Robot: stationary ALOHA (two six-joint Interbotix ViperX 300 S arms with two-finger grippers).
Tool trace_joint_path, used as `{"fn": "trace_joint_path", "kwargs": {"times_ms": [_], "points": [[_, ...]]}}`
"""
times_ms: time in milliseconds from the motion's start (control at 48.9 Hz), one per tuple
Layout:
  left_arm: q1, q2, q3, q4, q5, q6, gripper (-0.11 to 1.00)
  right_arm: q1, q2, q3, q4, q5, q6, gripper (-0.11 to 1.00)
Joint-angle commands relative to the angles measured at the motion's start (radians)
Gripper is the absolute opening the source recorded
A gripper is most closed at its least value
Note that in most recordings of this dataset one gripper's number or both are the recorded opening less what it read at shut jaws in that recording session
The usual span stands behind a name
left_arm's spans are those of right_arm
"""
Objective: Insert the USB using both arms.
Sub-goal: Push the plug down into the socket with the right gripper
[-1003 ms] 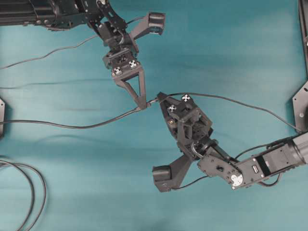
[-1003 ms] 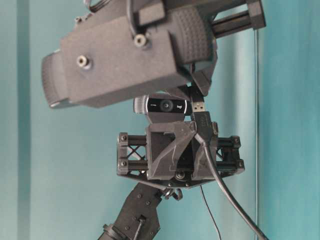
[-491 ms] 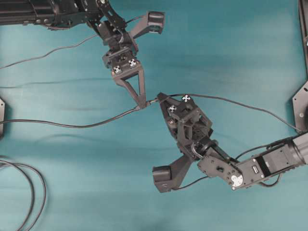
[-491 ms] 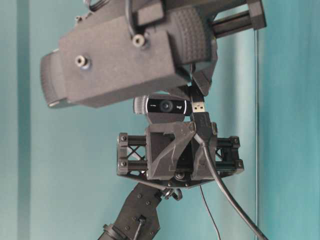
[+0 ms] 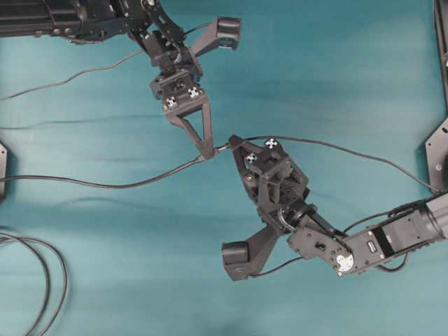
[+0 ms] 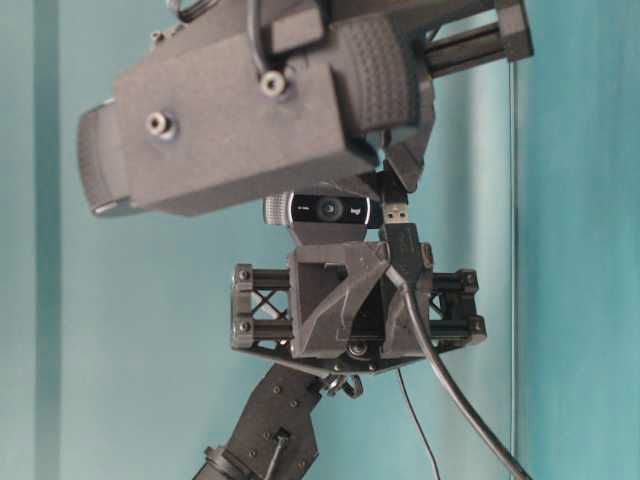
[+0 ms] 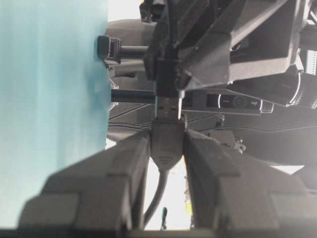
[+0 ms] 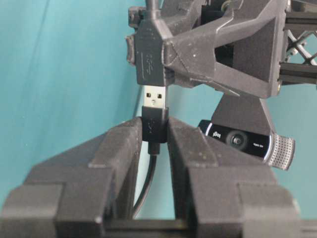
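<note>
Next, my right gripper releases the USB in the opening of the black socket (image 5: 220, 155) (image 8: 154, 87) that my left gripper holds.
My right gripper (image 8: 155, 124) is shut on the dark body of the USB (image 8: 155, 99), and its silvery tip points at the black socket (image 8: 148, 54). My left gripper (image 7: 167, 136) is shut on that socket (image 7: 167, 141). The tip meets the socket's mouth with nearly all its metal still showing. From overhead the left gripper (image 5: 208, 155) and right gripper (image 5: 233, 142) face tip to tip mid-table, with the USB (image 5: 222, 148) bridging the gap. The socket's cable (image 5: 105, 184) trails left and the USB's cable (image 5: 350, 149) trails right. At table level the USB (image 6: 396, 212) shows between the two grippers.
A thicker looped cable (image 5: 43, 280) lies at the lower left corner. A thin wire (image 5: 63, 80) runs along the upper left. A black mount (image 5: 438, 150) stands at the right edge. Teal cloth (image 5: 105, 238) covers the table.
Both grips hold as before. In the table-level view the near camera block has crept a little to the left. Overhead, the arms look the same.
</note>
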Motion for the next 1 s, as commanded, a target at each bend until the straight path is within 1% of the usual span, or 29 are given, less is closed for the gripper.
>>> {"fn": "trace_joint_path", "kwargs": {"times_ms": [0,164,389,696,982], "points": [[0.003,-0.014,-0.031,-0.015,0.003,-0.009,0.23,0.003,-0.009,-0.026,-0.011,-0.011,0.003,0.17],[0.005,-0.008,-0.032,-0.017,0.000,-0.011,0.23,0.005,-0.005,-0.034,-0.012,-0.012,0.003,0.17],[0.005,0.008,-0.066,-0.052,0.003,-0.009,0.23,0.005,0.006,-0.051,-0.011,-0.012,0.002,0.17],[0.005,0.020,-0.077,-0.052,0.025,-0.009,0.23,0.012,0.008,-0.055,-0.012,-0.015,0.000,0.17],[0.005,0.018,-0.075,-0.052,0.038,-0.009,0.23,0.028,0.008,-0.049,-0.011,-0.064,-0.005,0.17]]}}
